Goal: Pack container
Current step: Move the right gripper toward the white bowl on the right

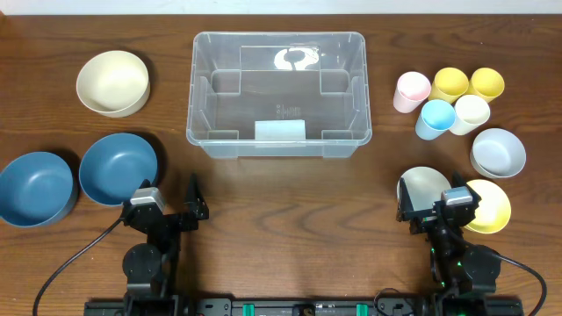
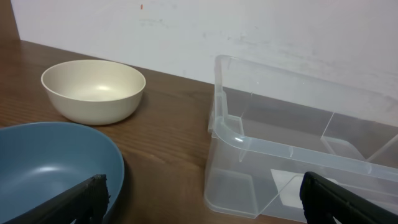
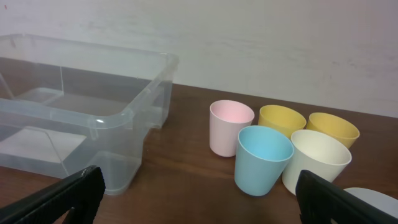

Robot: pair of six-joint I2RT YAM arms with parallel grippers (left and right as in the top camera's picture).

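The pale bowl's rim [image 1: 440,204], on the pale bowl's near side towards the yellow bowl, is the next spot my right gripper will go to and close on.
The clear rectangular container [image 1: 362,88] stands empty at the back middle of the table, with a white label on its front wall. It also shows in the left wrist view [image 2: 292,151] and the right wrist view [image 3: 93,118]. My left gripper [image 1: 167,208] is open and empty near the front left, beside a blue bowl [image 1: 118,167]; its fingers frame the left wrist view [image 2: 202,211]. My right gripper [image 1: 436,208] is open and empty at the front right, its fingers framing the right wrist view [image 3: 196,208].
A cream bowl [image 1: 112,82] and a second blue bowl [image 1: 35,189] are at the left. At the right are pink [image 1: 412,91], blue [image 1: 435,118], cream [image 1: 470,114] and two yellow cups [image 1: 450,84], a pale grey bowl [image 1: 498,152], a yellow bowl [image 1: 493,209] and a pale bowl [image 1: 426,184].
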